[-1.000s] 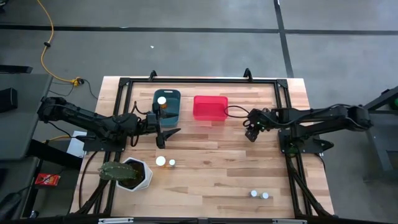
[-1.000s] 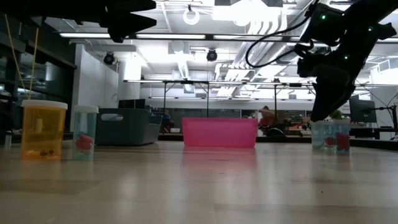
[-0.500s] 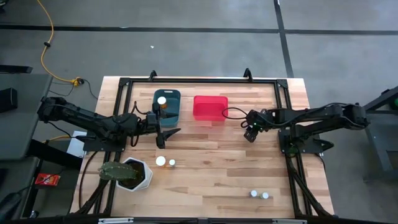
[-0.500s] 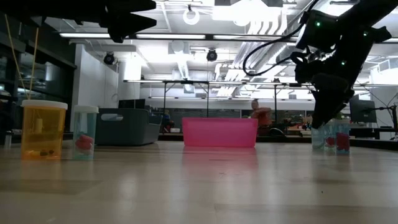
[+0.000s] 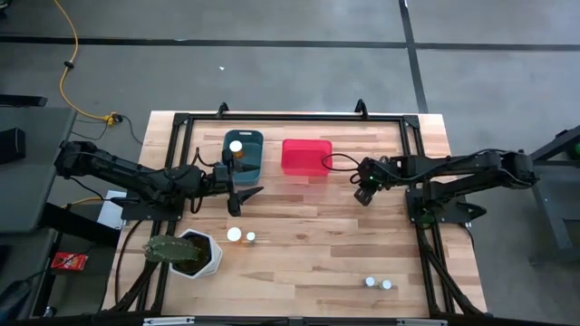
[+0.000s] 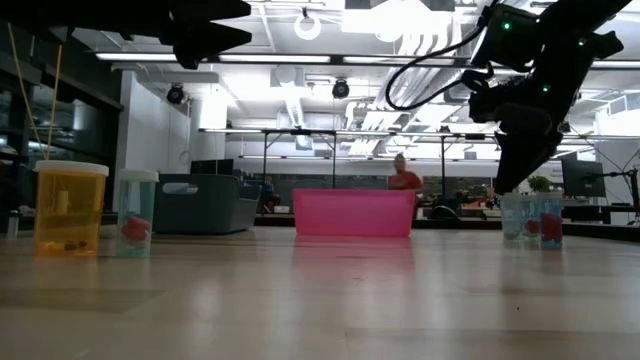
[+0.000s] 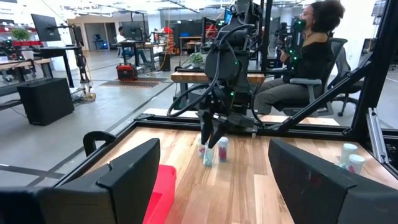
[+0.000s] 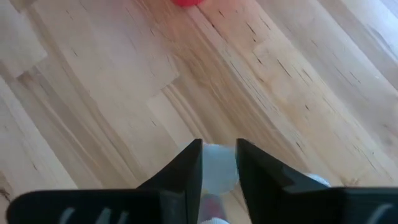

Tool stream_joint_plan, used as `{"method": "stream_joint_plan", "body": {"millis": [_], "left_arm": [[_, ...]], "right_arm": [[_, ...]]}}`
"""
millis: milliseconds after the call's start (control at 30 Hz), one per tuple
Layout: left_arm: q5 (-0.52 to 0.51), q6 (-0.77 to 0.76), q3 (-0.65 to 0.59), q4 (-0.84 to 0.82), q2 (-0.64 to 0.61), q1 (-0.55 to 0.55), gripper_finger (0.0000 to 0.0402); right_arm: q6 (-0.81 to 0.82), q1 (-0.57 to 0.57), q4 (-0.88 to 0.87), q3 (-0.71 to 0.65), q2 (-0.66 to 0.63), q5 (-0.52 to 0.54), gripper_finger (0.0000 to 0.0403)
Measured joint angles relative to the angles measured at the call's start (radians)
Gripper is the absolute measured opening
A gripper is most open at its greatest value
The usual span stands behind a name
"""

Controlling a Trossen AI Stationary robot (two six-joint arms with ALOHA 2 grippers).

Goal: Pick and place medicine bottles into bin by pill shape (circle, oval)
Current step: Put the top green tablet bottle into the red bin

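Note:
My right gripper is tilted and pinches the bottle at its white cap. Next, I open, point my fingers straight down and grip the bottle's body point(image 6: 511, 220) lower.
Three small clear medicine bottles stand side by side on the wood right of the red bin point(image 5: 306, 156). My right gripper point(image 8: 219, 174) comes down on one of them point(image 8: 217, 167), and the other point(image 8: 317, 181) two stand just beside it. The right gripper point(image 5: 362, 194) hides all three bottles in the high view. My left gripper point(image 5: 243, 192) waits open and level next to the teal bin point(image 5: 243, 156), which holds a white-capped amber bottle point(image 5: 236, 146). Two more bottles point(image 5: 241, 235) stand near the plant pot, and another two point(image 5: 378, 282) stand at the near right. My right gripper pinches the bottle's white-capped top point(image 8: 219, 163) with its two fingers point(image 8: 186, 177). The fingers slant steeply down from above and from the table's right. The bottle point(image 7: 208, 155) stands upright with its base on the table.
A white hexagonal plant pot point(image 5: 198, 254) stands at the near left corner. A black frame point(image 5: 419, 163) runs round the table's edges. Bare wood lies between the bins and the near edge. People sit and walk in the room beyond the table.

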Motion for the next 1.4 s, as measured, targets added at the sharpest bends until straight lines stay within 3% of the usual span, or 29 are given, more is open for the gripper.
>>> {"method": "stream_joint_plan", "body": {"millis": [500,800,967,1400], "left_arm": [[0.000,0.000,0.000,0.000,0.000,0.000,0.0288],[0.000,0.000,0.000,0.000,0.000,0.000,0.0288],[-0.001,0.000,0.000,0.000,0.000,0.000,0.0288],[-0.001,0.000,0.000,-0.015,0.000,0.000,0.0288]], "right_arm": [[-0.004,-0.001,0.019,-0.001,0.001,-0.002,0.0091],[-0.134,-0.001,0.017,0.022,0.011,-0.142,0.0193],[-0.206,-0.001,-0.113,0.107,0.087,-0.095,0.0217],[-0.516,0.000,-0.144,0.174,0.339,-0.076,0.0218]]}}
